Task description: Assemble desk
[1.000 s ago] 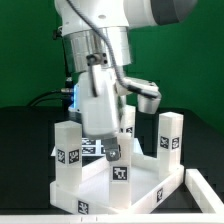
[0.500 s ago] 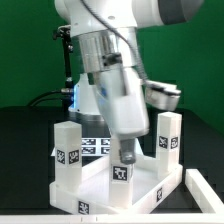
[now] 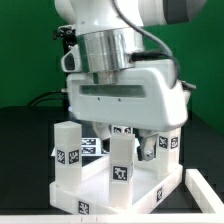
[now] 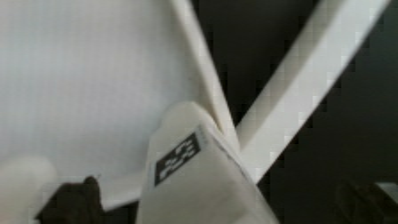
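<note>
The tagged leg stands slanted between the gripper's open fingers, edge toward the wrist, so the robot should square the gripper up and take the leg by its flat sides (image 4: 240,190) before turning it.
The white desk tabletop (image 3: 100,190) lies upside down with white tagged legs standing in its corners: one at the exterior view's left front (image 3: 68,155), one at the middle front (image 3: 122,160), one at the right (image 3: 170,140) and one behind (image 3: 125,131). My gripper (image 3: 135,143) hangs low over the tabletop among these legs, with the hand's broad face toward the camera. In the wrist view a tagged leg (image 4: 192,160) stands between my dark fingers (image 4: 71,202), with a gap on each side. The gripper (image 4: 214,205) is open around it.
The marker board (image 3: 92,147) lies behind the tabletop. A white bar (image 3: 198,188) lies along the tabletop's right side in the exterior view; it also shows in the wrist view (image 4: 311,75) over the black table. A green wall stands behind.
The hand has turned about its vertical axis, from side-on to broad-face-on, and has shifted toward the exterior view's right among the legs. The desk parts have not moved.
</note>
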